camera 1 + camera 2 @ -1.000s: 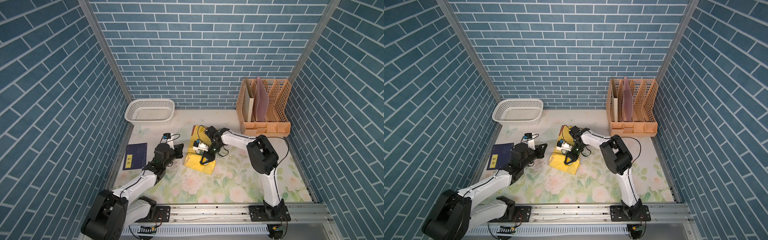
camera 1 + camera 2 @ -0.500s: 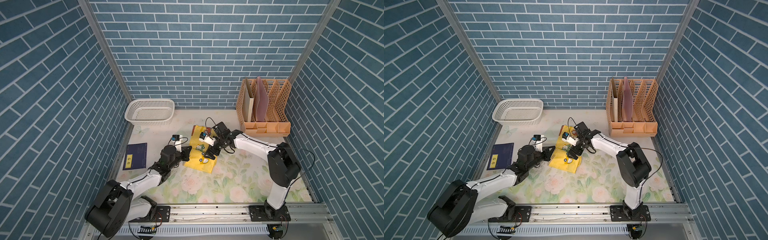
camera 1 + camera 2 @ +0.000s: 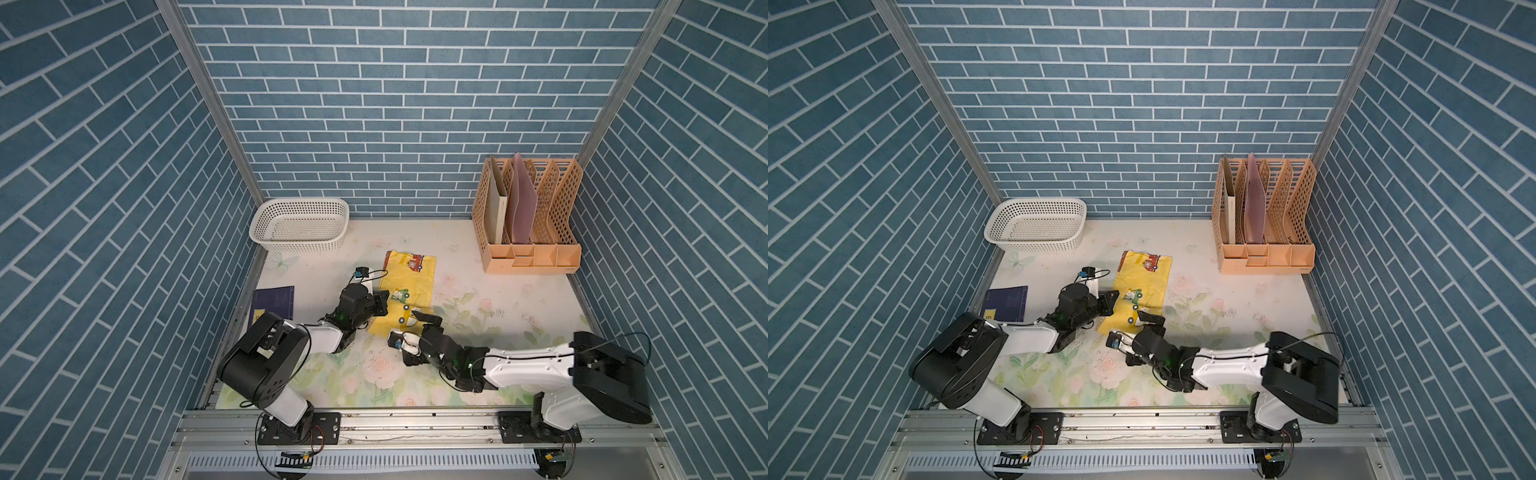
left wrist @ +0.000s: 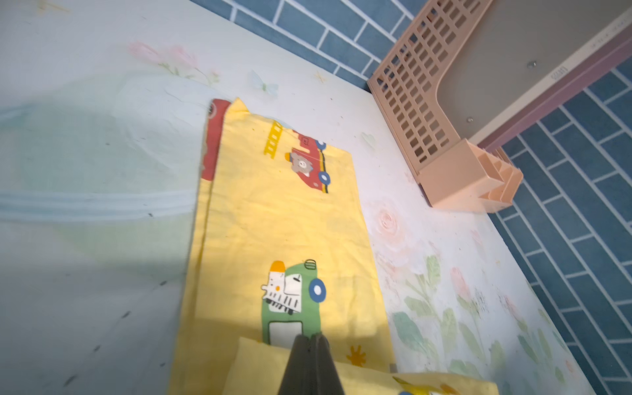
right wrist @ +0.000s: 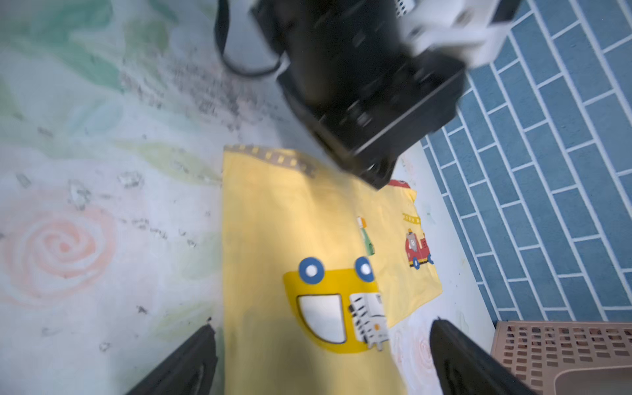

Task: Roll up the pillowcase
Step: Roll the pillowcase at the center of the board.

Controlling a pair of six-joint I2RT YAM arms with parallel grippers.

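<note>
The near end is folded over, but the rest of the pillowcase still lies flat beyond the flap point(image 3: 417, 307), so my right gripper will next close on the near folded edge and roll it outward.
The pillowcase point(image 3: 409, 286) point(image 3: 1144, 282) lies as a long yellow strip printed with vehicles on the floral table, in both top views. Its near end is folded over into a flap point(image 4: 273, 369). My left gripper point(image 3: 382, 301) point(image 3: 1111, 301) point(image 4: 311, 338) is shut, its tips hovering above that flap's edge beside the green car print; no cloth shows between the jaws. My right gripper point(image 3: 411, 326) point(image 3: 1133, 326) point(image 5: 323, 326) stands wide open at the strip's near end, one finger on either side of the cloth, holding nothing.
A white basket point(image 3: 299, 226) stands at the back left and an orange file rack point(image 3: 528, 220) point(image 4: 427, 113) at the back right. A dark blue book point(image 3: 272, 303) lies by the left wall. The left arm point(image 5: 369, 85) reaches over the cloth's left edge.
My right gripper opened and drew back from the middle of the cloth to its near end. The left gripper slid right onto the pillowcase's near part and stayed shut.
</note>
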